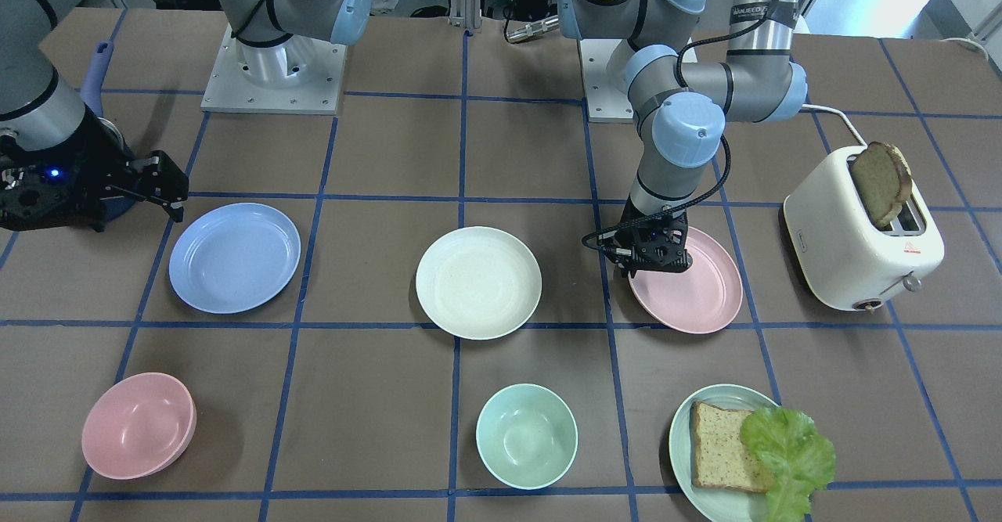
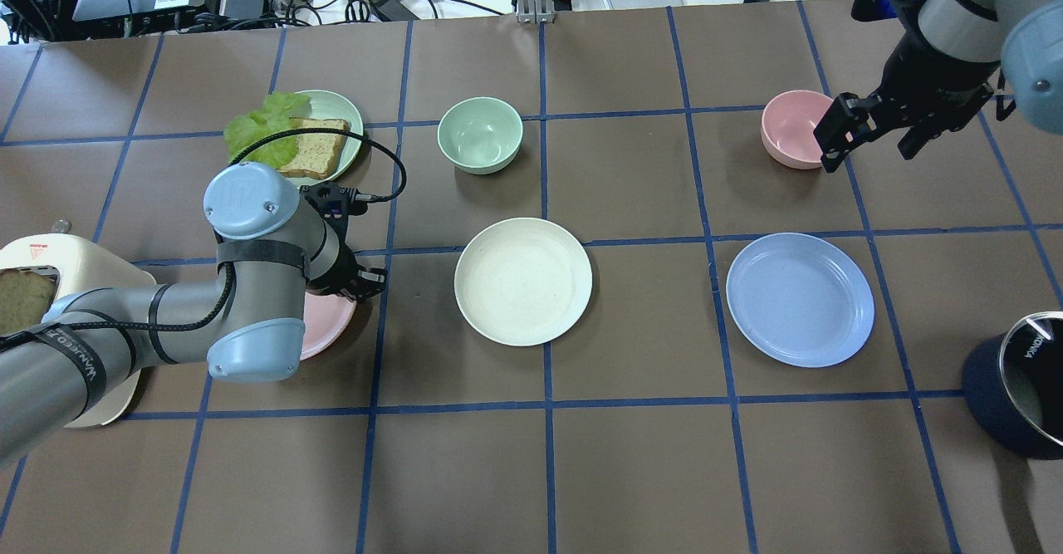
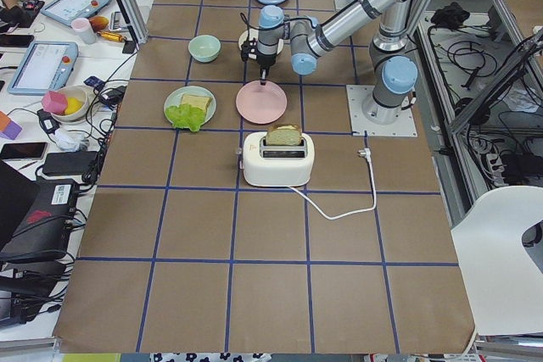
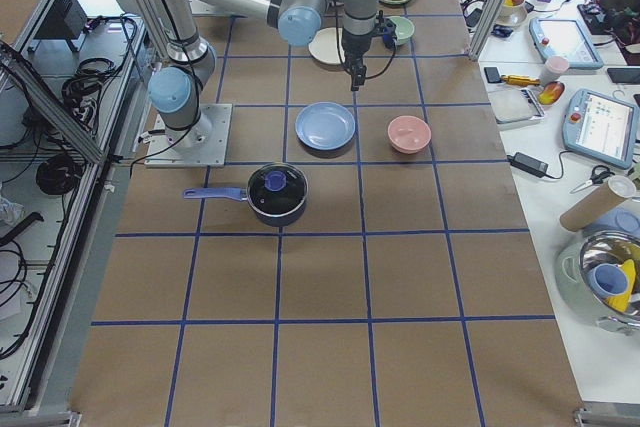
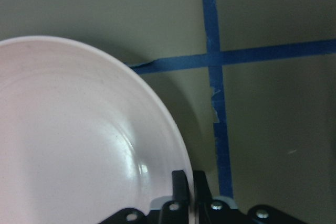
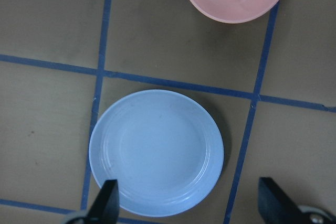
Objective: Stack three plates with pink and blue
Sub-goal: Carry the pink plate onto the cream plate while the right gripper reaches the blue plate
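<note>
Next, my left gripper lets go of the pale pink plate on top of the cream-white plate (image 1: pixel 479 281).
The pale pink plate (image 1: pixel 697 287) lies on the table near the toaster. My left gripper (image 1: pixel 656 265) is low at the plate's edge. In the left wrist view its fingers (image 5: pixel 179 182) are pinched together on the pink plate's rim (image 5: pixel 79 145). The cream-white plate (image 1: pixel 477 282) lies in the middle of the table. The light blue plate (image 1: pixel 235 256) lies alone on my right side. My right gripper (image 2: pixel 868 143) is open and empty. It hangs high, between the blue plate (image 6: pixel 156 152) and the pink bowl.
A white toaster (image 1: pixel 861 240) holding bread stands beside the pink plate. A green plate (image 1: pixel 724 459) with bread and lettuce, a mint bowl (image 1: pixel 526 436) and a pink bowl (image 1: pixel 137 426) sit along the far row. A dark blue pot (image 2: pixel 1017 392) stands at my right.
</note>
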Robot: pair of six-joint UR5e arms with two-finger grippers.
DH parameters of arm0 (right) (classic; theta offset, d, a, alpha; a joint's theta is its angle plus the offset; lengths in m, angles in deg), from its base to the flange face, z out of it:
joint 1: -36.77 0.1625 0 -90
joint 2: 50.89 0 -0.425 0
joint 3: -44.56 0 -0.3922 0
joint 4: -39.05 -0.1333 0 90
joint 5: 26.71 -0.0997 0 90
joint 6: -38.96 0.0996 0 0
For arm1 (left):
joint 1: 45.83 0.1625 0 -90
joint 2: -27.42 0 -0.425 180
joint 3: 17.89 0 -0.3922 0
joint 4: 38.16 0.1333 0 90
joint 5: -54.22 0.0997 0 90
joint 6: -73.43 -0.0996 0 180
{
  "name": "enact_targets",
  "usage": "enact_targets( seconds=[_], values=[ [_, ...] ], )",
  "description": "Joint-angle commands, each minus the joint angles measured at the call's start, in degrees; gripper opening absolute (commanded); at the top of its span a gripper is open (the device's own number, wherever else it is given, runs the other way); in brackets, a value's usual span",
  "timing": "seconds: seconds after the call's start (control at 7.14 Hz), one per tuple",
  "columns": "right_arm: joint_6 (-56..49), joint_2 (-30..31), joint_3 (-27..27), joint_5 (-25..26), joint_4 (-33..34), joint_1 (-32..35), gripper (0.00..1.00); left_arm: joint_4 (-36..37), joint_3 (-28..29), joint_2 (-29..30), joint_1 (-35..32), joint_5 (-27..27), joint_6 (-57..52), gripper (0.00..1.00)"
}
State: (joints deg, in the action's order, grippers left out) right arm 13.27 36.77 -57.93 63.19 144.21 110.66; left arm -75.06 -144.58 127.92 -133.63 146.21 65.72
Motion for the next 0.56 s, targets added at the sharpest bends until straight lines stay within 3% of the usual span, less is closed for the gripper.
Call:
enact_targets(
  seconds=[0.0, 0.42],
  values=[
    [-2.26, -0.12, -8.04, 0.01, 12.29, -3.13, 0.97, -0.71, 2.05, -1.88, -3.14, 2.84, 0.76, 0.00],
    [-1.73, -6.08, -10.45, 0.19, 19.10, -4.19, 0.94, -17.19, 16.08, -0.67, -12.01, 3.46, 9.96, 0.00]
  ],
)
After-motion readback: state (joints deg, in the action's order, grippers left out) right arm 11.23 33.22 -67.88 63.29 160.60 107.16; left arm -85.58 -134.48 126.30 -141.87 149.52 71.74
